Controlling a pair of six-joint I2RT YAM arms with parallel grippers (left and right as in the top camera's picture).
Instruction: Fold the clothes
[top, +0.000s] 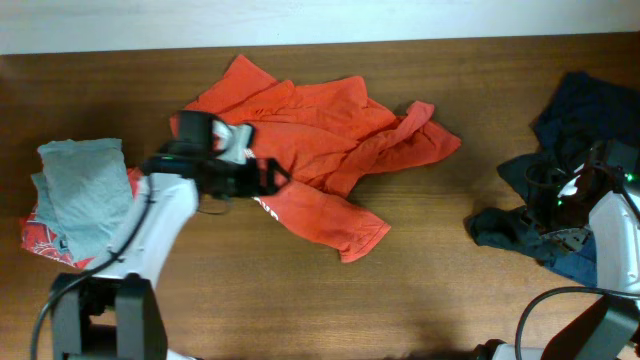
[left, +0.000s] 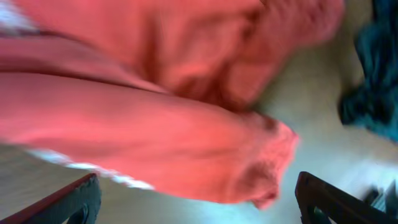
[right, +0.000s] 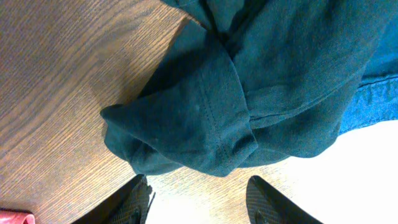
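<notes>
The near end of the orange-red T-shirt is all bunched and slants toward the navy garment, so I will use my left gripper to pinch the T-shirt's inner fold (top: 326, 201) and pull toward the grey garment.
The clothes lie apart on the wooden table. A crumpled orange-red T-shirt (top: 330, 140) sprawls in the middle, and a bit of white print shows at its lower left edge. My left gripper (top: 280, 178) hovers at that edge. In the left wrist view the shirt (left: 155, 118) fills the upper frame, blurred, and the gripper (left: 199, 208) is open with the shirt's lower edge and some table between its fingers. At the right a dark navy garment (top: 565, 120) lies in a heap. My right gripper (top: 540, 190) stands over its near edge. In the right wrist view it (right: 199, 202) is open just short of the navy fold (right: 211, 124), gripping nothing.
A folded grey garment (top: 85, 190) rests on a red patterned cloth (top: 40, 240) at the left edge. Blue denim fabric (right: 379, 99) shows beside the navy heap. Bare wood runs along the front (top: 420, 290) between the two arms.
</notes>
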